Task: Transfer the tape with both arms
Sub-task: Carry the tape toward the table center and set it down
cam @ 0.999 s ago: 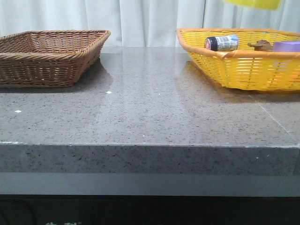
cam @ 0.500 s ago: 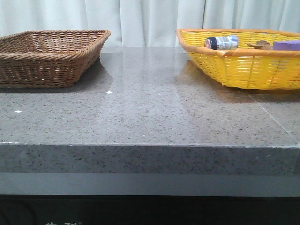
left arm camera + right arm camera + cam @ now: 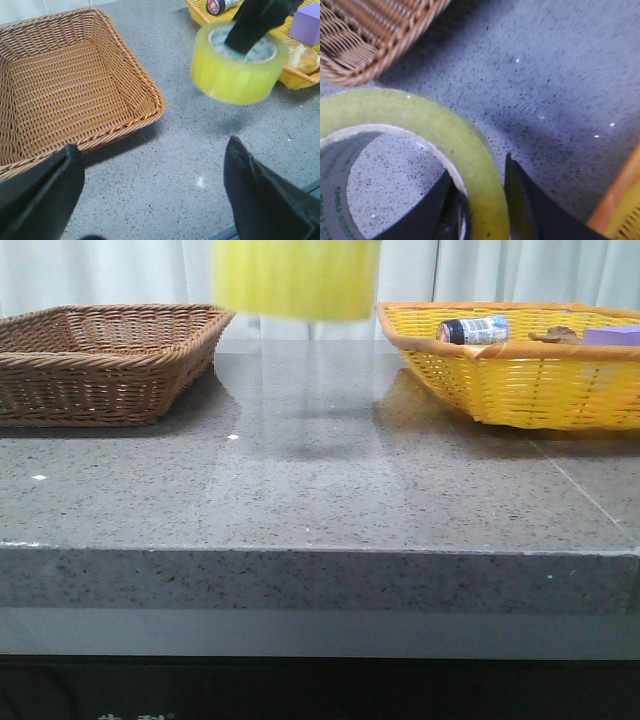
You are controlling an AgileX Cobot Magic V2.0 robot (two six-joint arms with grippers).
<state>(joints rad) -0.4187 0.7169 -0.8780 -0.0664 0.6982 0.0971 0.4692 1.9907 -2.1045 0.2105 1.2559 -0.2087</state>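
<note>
The yellow tape roll, still in the air above the table, will be let go by my right gripper on the table (image 3: 285,426) (image 3: 457,140) between the brown basket and the yellow basket.
The yellow tape roll (image 3: 297,278) hangs in the air above the table's middle, between the two baskets, blurred in the front view. In the left wrist view the tape (image 3: 235,75) is held by the right gripper's black fingers (image 3: 252,27), one inside the core. In the right wrist view my right gripper (image 3: 487,200) is shut on the tape's wall (image 3: 470,150), one finger inside the ring and one outside. My left gripper (image 3: 152,187) is open and empty, high over the table near the brown basket's corner, short of the tape.
A brown wicker basket (image 3: 110,360) stands empty at the back left. A yellow basket (image 3: 520,380) at the back right holds a small bottle (image 3: 473,331), a purple block (image 3: 612,337) and a brownish item (image 3: 557,336). The table is grey speckled stone (image 3: 320,490).
The tape was at the top right edge one second ago, out of view half a second ago, and now hangs at the top centre, moved leftward.
</note>
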